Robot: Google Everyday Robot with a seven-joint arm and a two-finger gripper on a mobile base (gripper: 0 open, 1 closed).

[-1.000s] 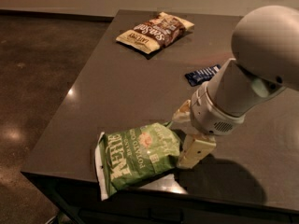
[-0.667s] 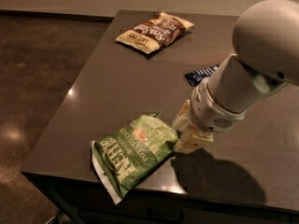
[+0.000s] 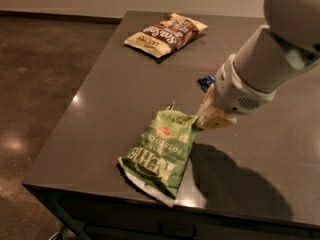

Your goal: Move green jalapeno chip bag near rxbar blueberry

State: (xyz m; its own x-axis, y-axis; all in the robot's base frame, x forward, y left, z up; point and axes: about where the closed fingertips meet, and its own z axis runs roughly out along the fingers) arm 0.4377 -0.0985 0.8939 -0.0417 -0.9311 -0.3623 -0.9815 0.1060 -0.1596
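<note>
I need to release the green jalapeno chip bag on the table [image 3: 231, 106] in front of the rxbar blueberry.
The green jalapeno chip bag [image 3: 159, 152] lies near the table's front edge, with its upper right corner raised. My gripper [image 3: 206, 119] is at that corner and is shut on it, and the cream fingers [image 3: 218, 117] show just right of the bag. The rxbar blueberry [image 3: 205, 81] is a small dark blue wrapper just behind the gripper. It is mostly hidden by my arm [image 3: 260, 64].
A cream-and-brown chip bag [image 3: 165, 35] lies at the far side of the dark table [image 3: 110, 99]. The table's left edge and front edge [image 3: 100, 191] drop off to a polished floor. My arm's shadow falls on the table at the front right.
My gripper has moved away from the front edge toward the blue bar, pulling the green bag's corner with it. The bag has swung and shifted right and farther in.
</note>
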